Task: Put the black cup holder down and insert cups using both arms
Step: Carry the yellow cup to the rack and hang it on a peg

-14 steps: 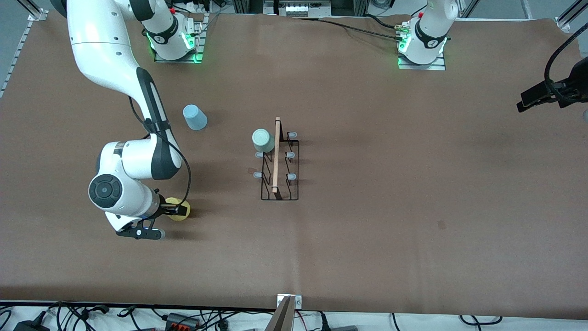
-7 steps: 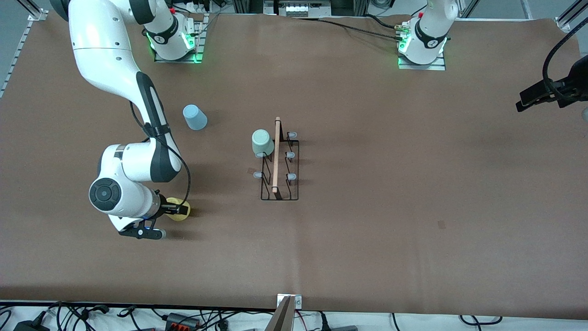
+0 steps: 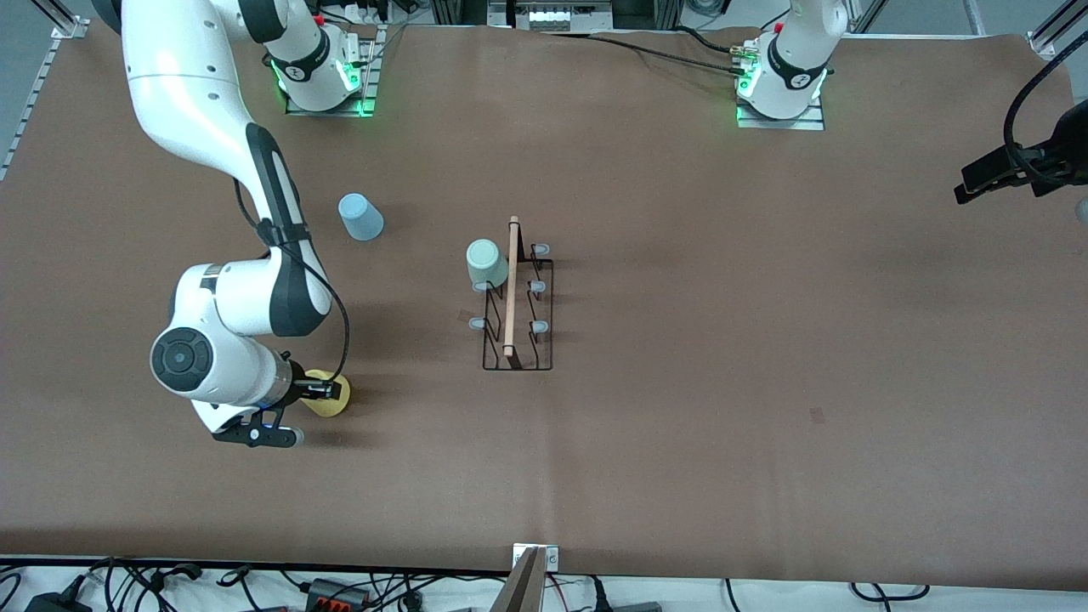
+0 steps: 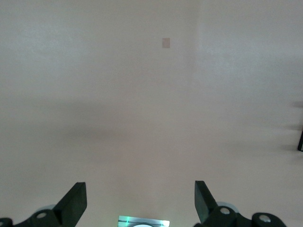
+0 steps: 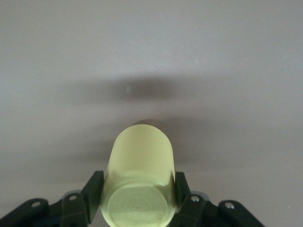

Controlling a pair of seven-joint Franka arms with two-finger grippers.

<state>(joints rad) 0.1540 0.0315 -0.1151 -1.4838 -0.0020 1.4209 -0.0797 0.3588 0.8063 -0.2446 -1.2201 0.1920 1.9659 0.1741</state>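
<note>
Next, I release the yellow cup with my right gripper on the cup holder's free end peg in the mint green cup's row (image 3: 481,331).
The black cup holder (image 3: 518,316) stands mid-table with its wooden rod handle (image 3: 511,285) on top. The mint green cup (image 3: 486,261) sits upside down on one peg at the end of the holder farther from the front camera. The light blue cup (image 3: 360,217) stands upside down on the table toward the right arm's end. My right gripper (image 3: 327,391) (image 5: 138,187) is shut on the yellow cup (image 3: 330,401) (image 5: 139,161), low over the table with the cup's base toward the wrist. My left gripper (image 3: 986,177) (image 4: 139,189) is open and empty, waiting up over the left arm's end of the table.
The brown table cover (image 3: 722,340) is bare around the holder. Grey-tipped pegs (image 3: 537,326) stand free on the holder's side toward the left arm. A small dark mark (image 3: 817,415) lies on the cover. Cables run along the table's front edge (image 3: 340,586).
The right arm has shifted slightly toward its own end of the table, and the yellow cup in its gripper moved a little with it. The left arm barely moved.
</note>
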